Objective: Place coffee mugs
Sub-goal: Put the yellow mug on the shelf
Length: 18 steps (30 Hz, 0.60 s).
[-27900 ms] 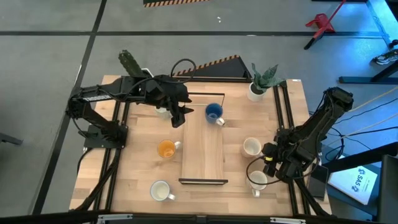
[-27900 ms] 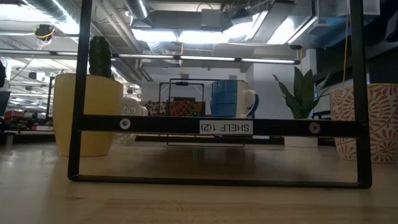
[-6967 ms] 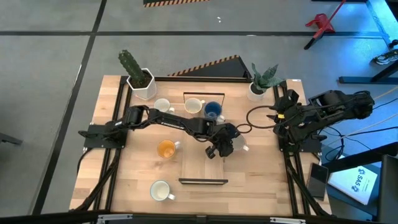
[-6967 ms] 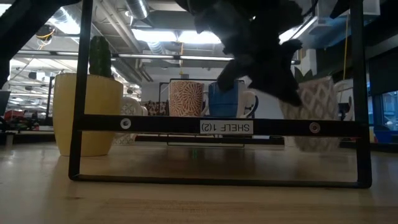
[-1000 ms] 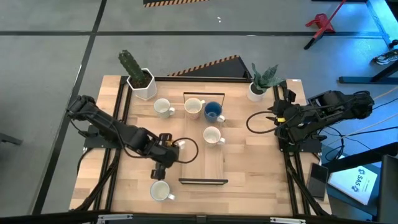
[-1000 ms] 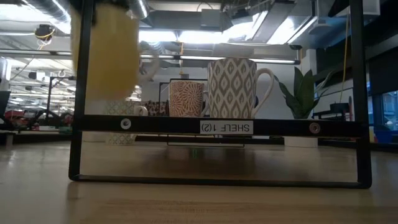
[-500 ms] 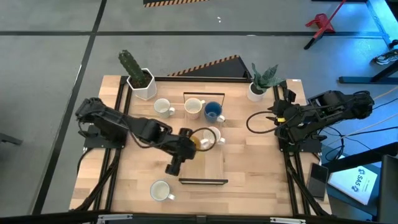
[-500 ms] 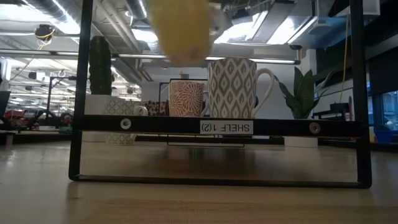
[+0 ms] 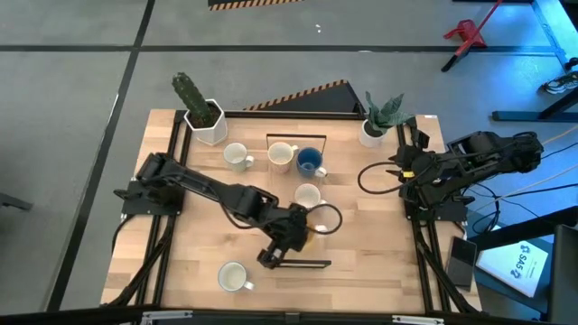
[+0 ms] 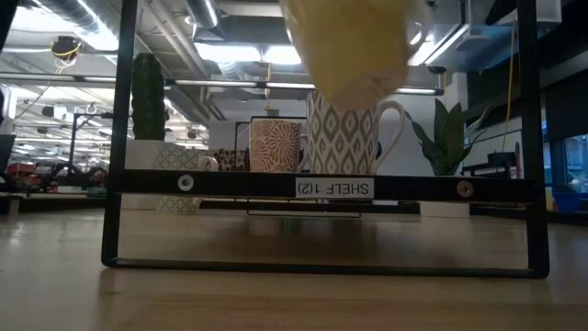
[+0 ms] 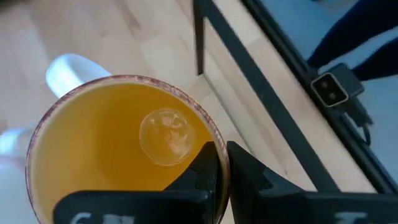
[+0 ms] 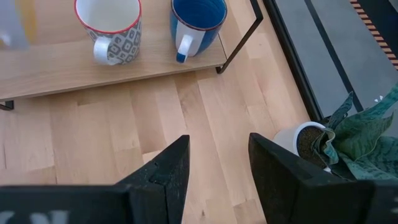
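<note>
The yellow mug, still high above the shelf, will be released by my left gripper on the wooden shelf's near end (image 9: pixel 314 243), just behind its front bar.
My left gripper (image 9: pixel 305 233) hangs over the near part of the wooden shelf (image 9: pixel 318 255), shut on the yellow mug (image 11: pixel 124 143). The low view shows that mug (image 10: pixel 349 46) blurred and high above the shelf's front bar (image 10: pixel 276 184). Three mugs stand on the shelf board: a white one (image 9: pixel 282 154), a blue one (image 9: pixel 310 162) and a patterned one (image 9: pixel 308 196). Two more white mugs (image 9: pixel 237 156) (image 9: pixel 233 276) stand on the table, left of the shelf. My right gripper (image 12: pixel 217 162) waits open at the table's right edge. My left gripper pinches the yellow mug's rim (image 11: pixel 205 127), on the side away from its white handle (image 11: pixel 68 68). One finger (image 11: pixel 208 165) is inside the cup and the other outside. The fingers point down from above. The mug hangs about upright, mouth up, clear of the shelf.
A cactus in a white pot (image 9: pixel 203 122) stands at the far left corner, and a leafy plant in a white pot (image 9: pixel 372 131) at the far right. Bare tabletop lies on both sides of the shelf.
My left gripper has carried the yellow mug toward the table's right, from the table left of the shelf to above the shelf's near part. Before that, the gripper closed on the mug and lifted it.
</note>
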Tool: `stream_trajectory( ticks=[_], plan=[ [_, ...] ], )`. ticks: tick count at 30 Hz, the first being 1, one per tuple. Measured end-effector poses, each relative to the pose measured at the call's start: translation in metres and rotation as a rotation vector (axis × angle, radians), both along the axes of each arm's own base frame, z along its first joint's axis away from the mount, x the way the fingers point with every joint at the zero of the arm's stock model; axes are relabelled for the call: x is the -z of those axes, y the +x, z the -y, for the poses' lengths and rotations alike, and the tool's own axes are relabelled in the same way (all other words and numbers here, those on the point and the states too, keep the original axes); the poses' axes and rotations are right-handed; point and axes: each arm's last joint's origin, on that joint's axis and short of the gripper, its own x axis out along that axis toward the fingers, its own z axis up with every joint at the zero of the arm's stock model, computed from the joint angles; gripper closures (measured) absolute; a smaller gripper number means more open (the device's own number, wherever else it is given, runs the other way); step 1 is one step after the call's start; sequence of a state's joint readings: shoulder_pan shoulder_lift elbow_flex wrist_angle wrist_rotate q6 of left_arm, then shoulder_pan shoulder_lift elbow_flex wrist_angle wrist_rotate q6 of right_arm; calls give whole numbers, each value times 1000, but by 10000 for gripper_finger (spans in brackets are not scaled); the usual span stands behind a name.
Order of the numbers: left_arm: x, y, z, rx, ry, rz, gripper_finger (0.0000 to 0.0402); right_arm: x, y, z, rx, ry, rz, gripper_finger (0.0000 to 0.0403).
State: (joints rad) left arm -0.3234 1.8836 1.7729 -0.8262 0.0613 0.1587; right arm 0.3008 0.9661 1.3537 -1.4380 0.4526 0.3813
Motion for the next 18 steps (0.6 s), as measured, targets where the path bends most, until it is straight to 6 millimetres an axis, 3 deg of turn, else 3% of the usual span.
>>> stream_trajectory(
  ticks=[8, 18],
  plan=[
    [29, 19, 0, 66, 19, -27, 390, 0, 0, 0, -1, 0, 0, 253],
    [41, 25, 3, 116, 33, -35, 390, 0, 0, 0, 8, -4, 4, 253]
  ],
)
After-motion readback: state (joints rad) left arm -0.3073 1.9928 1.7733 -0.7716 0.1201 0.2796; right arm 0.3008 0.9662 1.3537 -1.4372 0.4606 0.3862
